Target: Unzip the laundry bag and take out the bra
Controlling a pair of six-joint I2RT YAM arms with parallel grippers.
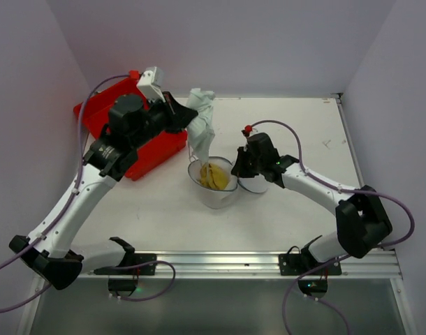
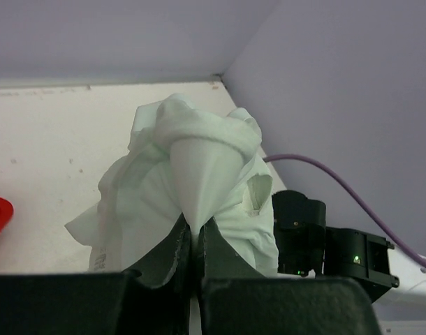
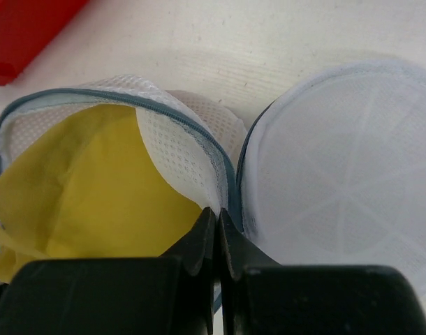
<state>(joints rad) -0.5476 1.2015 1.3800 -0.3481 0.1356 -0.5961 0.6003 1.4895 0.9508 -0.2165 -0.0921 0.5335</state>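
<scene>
Next, my left gripper lets go of the bra inside the red tray (image 1: 126,117), toward the end of the tray farther from the laundry bag. The bra is held up above the bag.
The laundry bag (image 1: 214,194) lies open at the table's middle, a white mesh bowl with a dark zip rim, its round lid (image 1: 255,185) flipped to the right. A yellow cloth (image 1: 213,176) sits inside. My left gripper (image 1: 191,120) is shut on a pale mint-white garment (image 1: 203,125), apparently the bra, held up above the bag with its lower end hanging to the bag's rim. The left wrist view shows the fingers pinching this cloth (image 2: 199,167). My right gripper (image 3: 218,220) is shut on the bag's mesh rim (image 3: 188,150) next to the lid (image 3: 339,181).
A red plastic tray (image 1: 101,112) stands at the back left under my left arm; its corner shows in the right wrist view (image 3: 24,28). Walls close the left, back and right sides. A metal rail (image 1: 220,262) runs along the near edge.
</scene>
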